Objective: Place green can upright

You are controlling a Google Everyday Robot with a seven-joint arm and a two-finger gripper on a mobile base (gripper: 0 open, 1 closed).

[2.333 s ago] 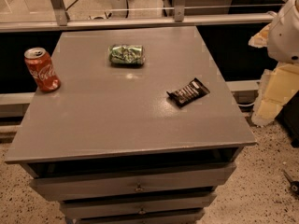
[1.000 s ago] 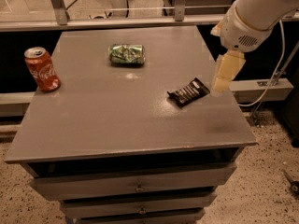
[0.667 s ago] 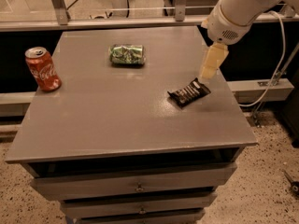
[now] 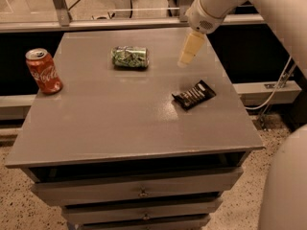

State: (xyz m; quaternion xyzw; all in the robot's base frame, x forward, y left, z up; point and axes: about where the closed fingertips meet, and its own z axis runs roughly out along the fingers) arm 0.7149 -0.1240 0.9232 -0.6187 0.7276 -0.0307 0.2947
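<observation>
My gripper needs to move to the lying green can next and close around the can's body (image 4: 128,57) near its left end.
The green can (image 4: 130,57) lies on its side near the far middle of the grey table top (image 4: 115,123), its long axis running left to right. My gripper (image 4: 189,51) hangs from the white arm above the table's far right part, to the right of the can and apart from it. It holds nothing that I can see.
A red Coca-Cola can (image 4: 44,71) stands upright at the table's left edge. A dark snack packet (image 4: 194,95) lies on the right side, nearer than the gripper. The table has drawers (image 4: 139,191) below its front edge. A railing runs behind the table.
The arm has swung in from the right and moved left and towards the far side, beyond the snack packet and closer to the green can. The cans and packet have not moved.
</observation>
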